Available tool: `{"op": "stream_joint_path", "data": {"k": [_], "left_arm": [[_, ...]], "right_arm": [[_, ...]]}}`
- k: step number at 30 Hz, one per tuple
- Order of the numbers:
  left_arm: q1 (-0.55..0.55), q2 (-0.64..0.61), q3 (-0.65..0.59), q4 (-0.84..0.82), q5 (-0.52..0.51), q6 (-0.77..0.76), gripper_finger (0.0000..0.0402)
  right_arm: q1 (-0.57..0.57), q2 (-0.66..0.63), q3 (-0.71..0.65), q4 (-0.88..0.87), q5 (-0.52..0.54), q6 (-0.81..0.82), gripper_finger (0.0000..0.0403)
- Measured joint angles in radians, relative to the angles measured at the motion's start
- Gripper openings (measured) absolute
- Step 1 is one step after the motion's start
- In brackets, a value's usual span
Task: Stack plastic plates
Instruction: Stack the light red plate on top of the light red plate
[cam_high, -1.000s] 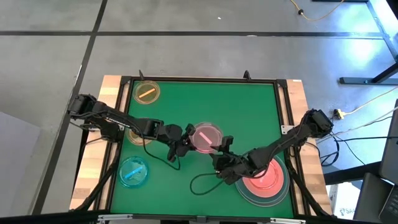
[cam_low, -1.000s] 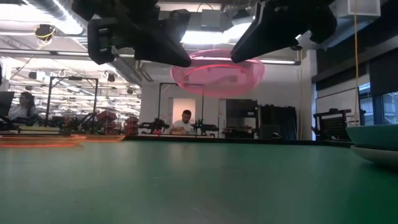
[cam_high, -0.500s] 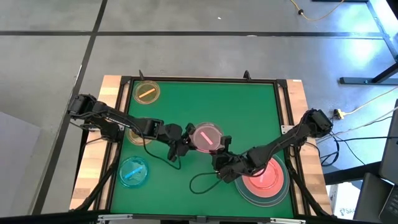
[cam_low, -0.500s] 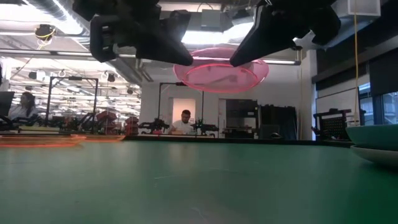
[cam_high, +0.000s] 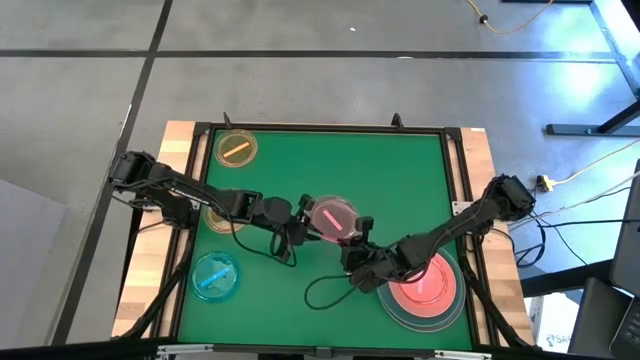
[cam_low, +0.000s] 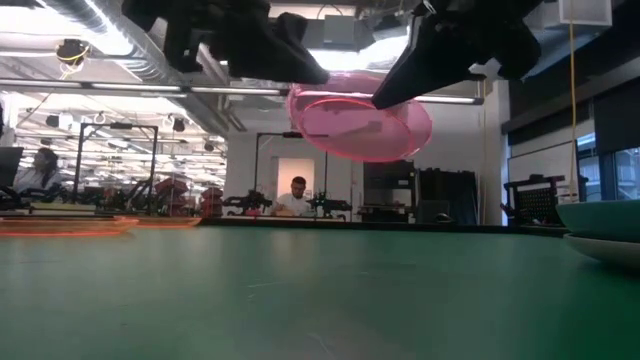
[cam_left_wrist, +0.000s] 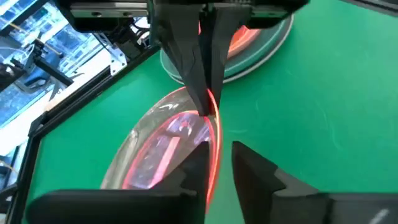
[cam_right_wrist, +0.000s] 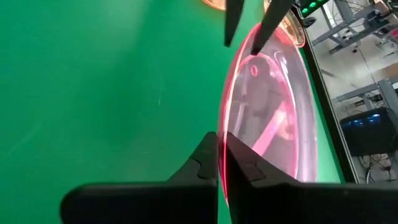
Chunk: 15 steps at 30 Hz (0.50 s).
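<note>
Next, my right gripper releases the small pink plate inside the medium pink plate (cam_high: 424, 288), atop the large plates.
A small translucent pink plate (cam_high: 333, 216) (cam_low: 362, 122) hangs tilted above the middle of the green table (cam_high: 400, 170). My right gripper (cam_high: 352, 233) (cam_right_wrist: 221, 147) is shut on its right rim. My left gripper (cam_high: 303, 227) (cam_left_wrist: 219, 159) stands open at the opposite rim, one finger on either side of the edge; whether they touch it I cannot tell. At the near right a medium pink plate (cam_high: 424, 288) lies on top of the large plates (cam_high: 395, 312). A yellow plate (cam_high: 236, 148) sits at the far left and a blue one (cam_high: 213, 276) at the near left. My right gripper pinches the pink plate's rim (cam_right_wrist: 222, 127) between its two fingers, on the side toward the table's near right. The fingers come slanting from that side. The plate is lifted clear of the table and hangs tilted.
Another small plate (cam_high: 214, 216) lies under my left arm. A black cable (cam_high: 318, 292) on my right arm loops in the air above the mat near the middle front. A raised dark frame (cam_high: 452, 190) borders the mat. Bare green mat lies at the far right and centre front.
The pink plate has tipped from level to a slant while staying clear of the table. My left gripper has shifted a little toward the table's right and, in the low view, its finger has lifted off the plate's left rim.
</note>
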Motion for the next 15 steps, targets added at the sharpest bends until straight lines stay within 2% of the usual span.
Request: {"op": "stream_joint_path", "data": {"k": [4, 9, 12, 15], "left_arm": [[-0.003, -0.019, 0.000, -0.021, -0.010, -0.015, 0.0097], [-0.021, -0.088, 0.000, -0.081, -0.113, -0.017, 0.0109], [-0.035, -0.140, 0.000, -0.139, -0.173, -0.023, 0.0110], [-0.035, -0.173, 0.000, -0.189, -0.181, -0.056, 0.0110]], "right_arm": [[0.001, -0.041, 0.000, -0.076, -0.015, 0.029, 0.0003], [0.002, -0.154, 0.001, -0.295, -0.095, 0.190, 0.0001], [0.001, -0.232, 0.001, -0.423, -0.186, 0.305, 0.0002], [0.000, -0.304, 0.001, -0.540, -0.327, 0.423, 0.0002]]}}
